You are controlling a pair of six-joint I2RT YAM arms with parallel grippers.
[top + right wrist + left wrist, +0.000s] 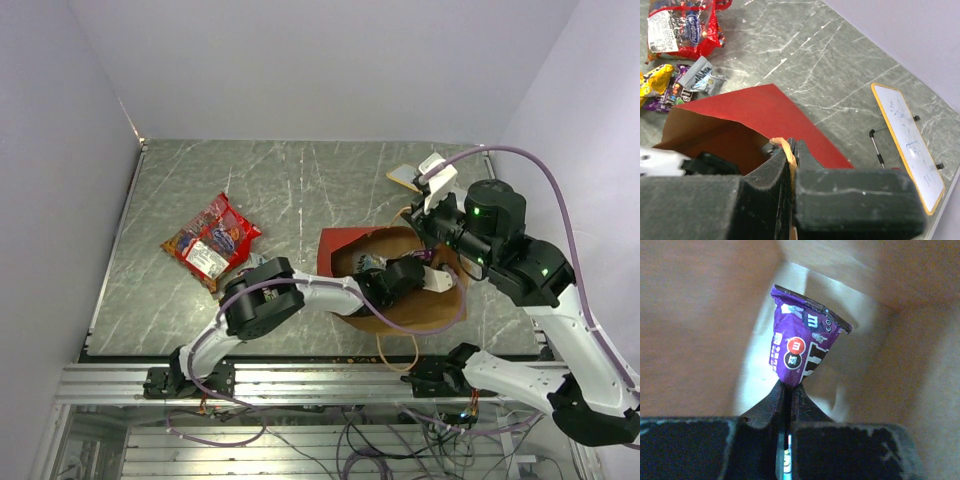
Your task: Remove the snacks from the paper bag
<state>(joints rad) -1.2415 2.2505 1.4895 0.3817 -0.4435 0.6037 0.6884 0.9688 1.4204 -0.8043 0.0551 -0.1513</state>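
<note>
Next, I let go of the purple candy packet with my left gripper between the red chip bag and the silver-blue wrapper (253,264). The packet is still deep inside the paper bag.
The red paper bag (430,310), brown inside, lies on the table, its red side panel (760,110) at the open mouth. My left gripper (789,387) is deep inside the bag and shut on the lower tip of a purple candy packet (802,347). In the top view the left gripper (400,277) sits within the bag's mouth. My right gripper (792,150) is shut on the bag's tan loop handle (784,147) and holds it up at the bag's far rim (425,228). The red chip bag (210,240) lies on the table at left. Yellow (655,80), silver-blue (702,75) and purple (667,97) wrappers lie beside it.
A white board with a tan frame (910,145) lies beyond the bag at the back right (405,177), with a pen (875,147) next to it. The bag's second loop handle (395,350) hangs over the table's front edge. Walls close in the table on three sides.
</note>
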